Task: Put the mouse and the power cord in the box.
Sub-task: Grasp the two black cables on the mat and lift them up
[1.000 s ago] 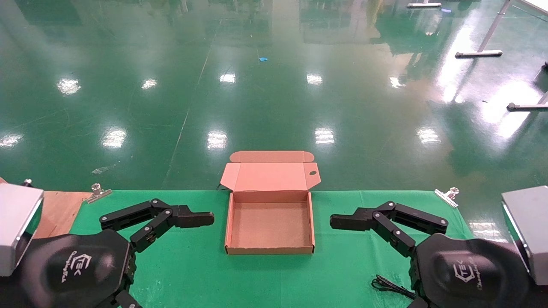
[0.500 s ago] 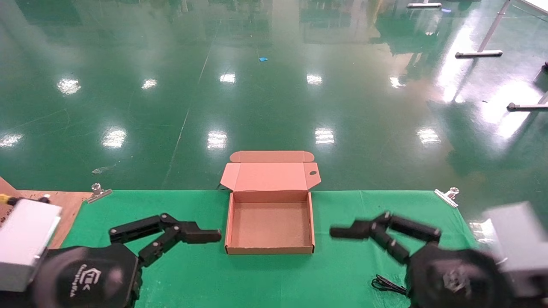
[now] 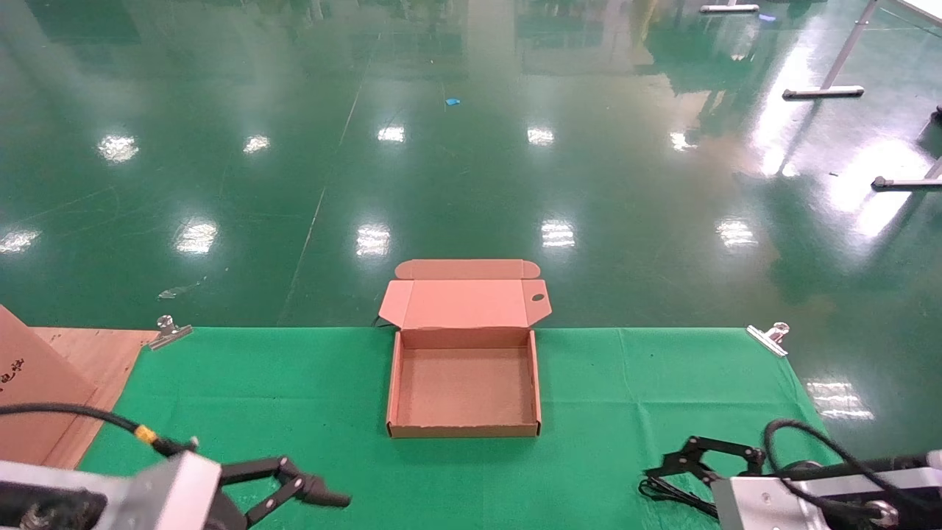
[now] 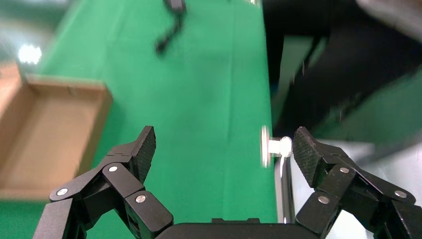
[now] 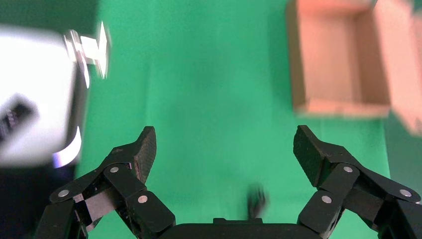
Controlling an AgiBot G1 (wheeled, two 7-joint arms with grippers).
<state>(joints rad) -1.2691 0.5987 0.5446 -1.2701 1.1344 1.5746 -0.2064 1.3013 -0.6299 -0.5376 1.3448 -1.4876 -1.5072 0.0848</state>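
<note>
I will close my right gripper on the bundled middle (image 3: pixel 690 500) of the black cable, between the cable's looped ends.
The pinkish-brown box (image 3: pixel 536 383) stands open in the middle of the green cloth, its lid (image 3: pixel 464 302) folded back and its inside bare. It also shows in the left wrist view as the box (image 4: pixel 102 119) and in the right wrist view as the box (image 5: pixel 298 64). A black cable (image 3: pixel 666 492) lies by the near right edge, seen too as the cable (image 4: pixel 169 30). I cannot tell whether it is the power cord or the mouse's cable. The mouse is in view at the top of the left wrist view, by the cable. My left gripper (image 4: pixel 224 144) is open over bare cloth near the front left. My right gripper (image 5: pixel 224 142) is open, its finger (image 3: pixel 673 465) just above the cable.
A large brown carton (image 3: pixel 29 390) with black print stands on a wooden board (image 3: pixel 96 350) at the left. Metal clips (image 3: pixel 168 331) (image 3: pixel 769 337) pin the cloth's far corners. The green cloth (image 3: pixel 294 390) spreads on both sides of the box.
Both arms have drawn back from beside the box toward the near edge and turned. The right gripper now hangs over the black cable. The carton at the left is uncovered.
</note>
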